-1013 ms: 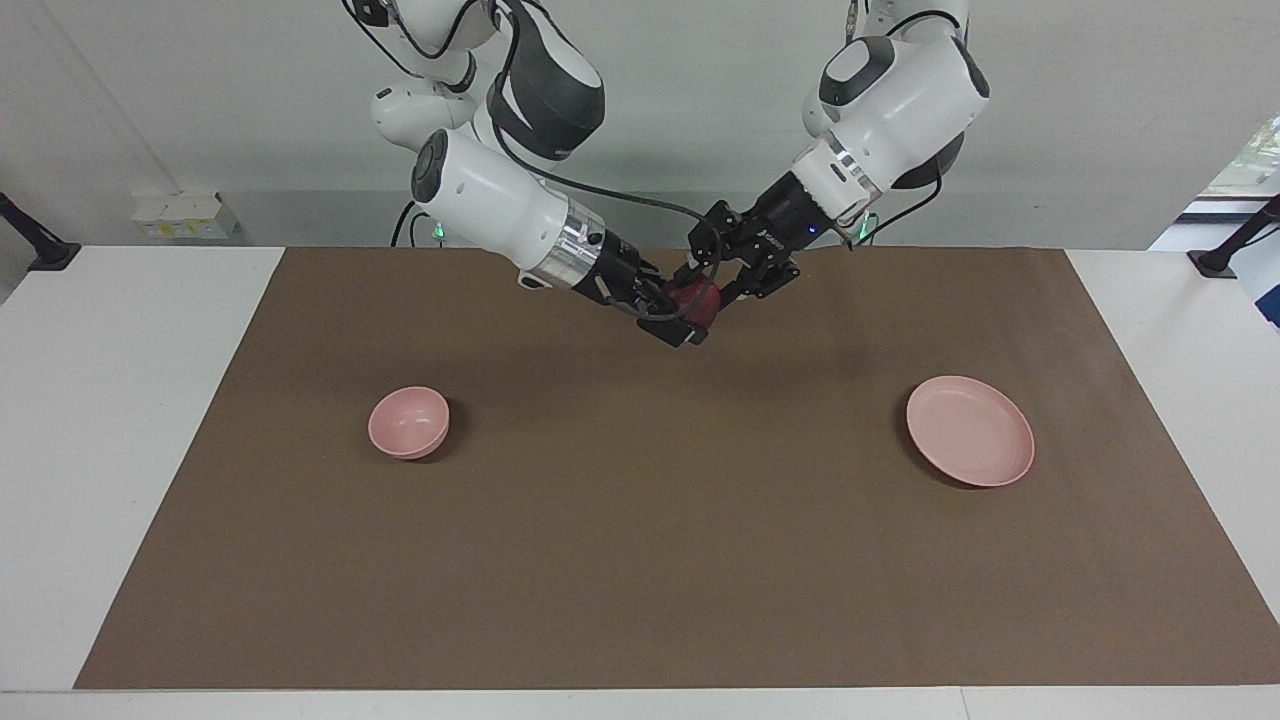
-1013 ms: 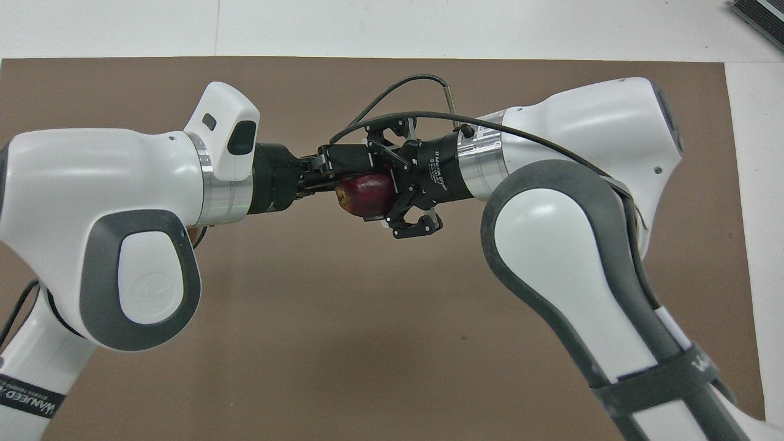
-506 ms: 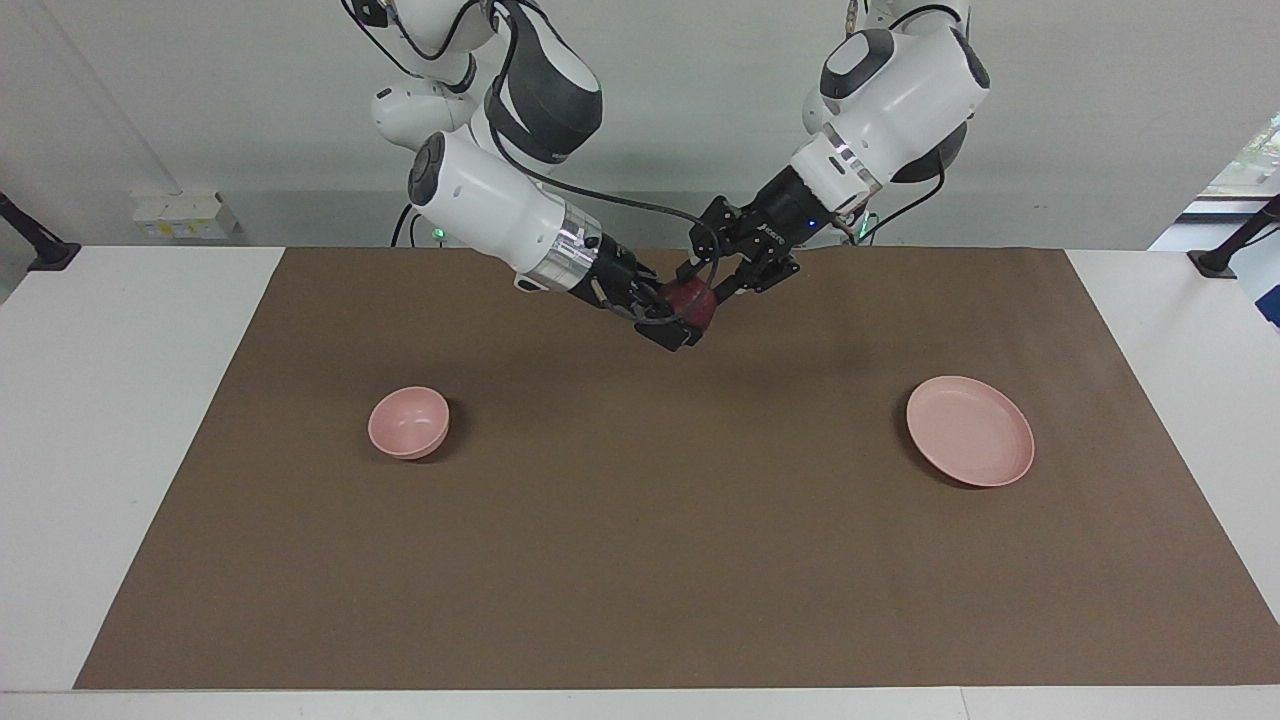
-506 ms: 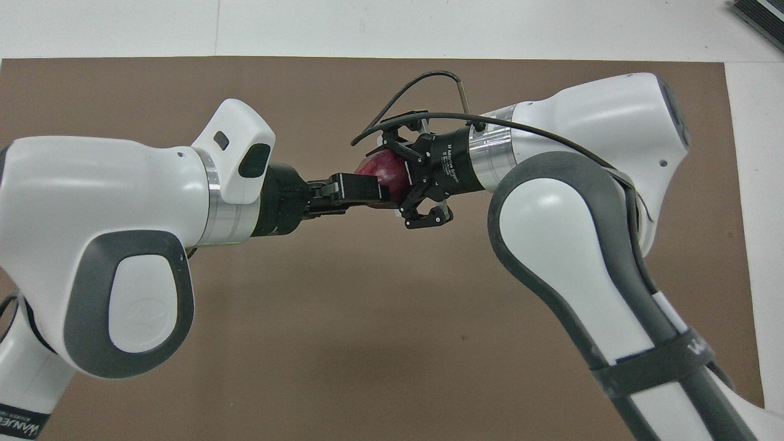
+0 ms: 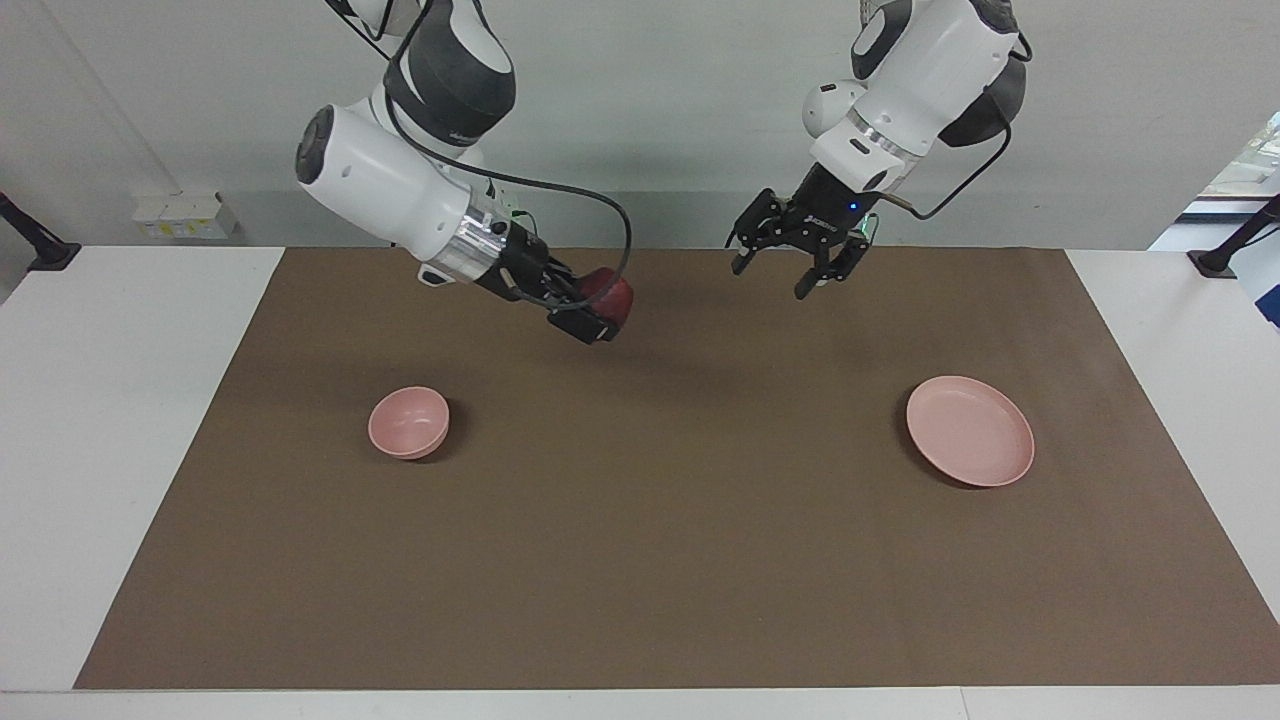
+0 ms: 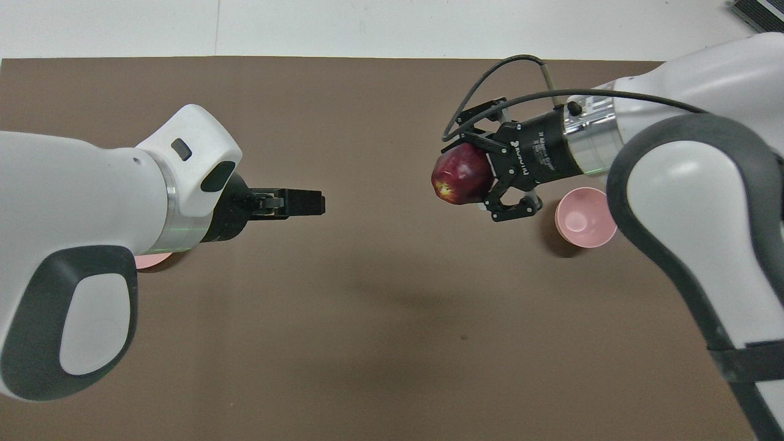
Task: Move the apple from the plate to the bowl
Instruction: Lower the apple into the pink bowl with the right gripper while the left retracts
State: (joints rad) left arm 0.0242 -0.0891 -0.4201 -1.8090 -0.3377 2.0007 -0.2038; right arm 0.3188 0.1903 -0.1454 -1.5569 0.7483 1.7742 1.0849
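My right gripper has the dark red apple. Next, I let go of it inside the small pink bowl (image 6: 582, 219) on the brown mat.
My right gripper (image 5: 603, 308) is shut on the dark red apple (image 5: 614, 289) and holds it up over the brown mat, between the table's middle and the bowl (image 5: 408, 422). In the overhead view the apple (image 6: 460, 177) sits in the right gripper (image 6: 473, 181) beside the small pink bowl (image 6: 586, 218). My left gripper (image 5: 776, 276) is open and empty, raised over the mat on the plate's side of the middle; it also shows in the overhead view (image 6: 311, 202). The pink plate (image 5: 970, 430) lies empty toward the left arm's end. In the overhead view only a sliver of the plate (image 6: 150, 261) shows under the left arm.
A brown mat (image 5: 660, 560) covers most of the white table (image 5: 110, 400). Black clamps (image 5: 40, 245) stand at both ends of the table near the robots. A white socket box (image 5: 185, 215) sits on the wall.
The left gripper has let go of the apple and drawn back toward the plate's end. The right gripper has carried the apple away toward the bowl's end.
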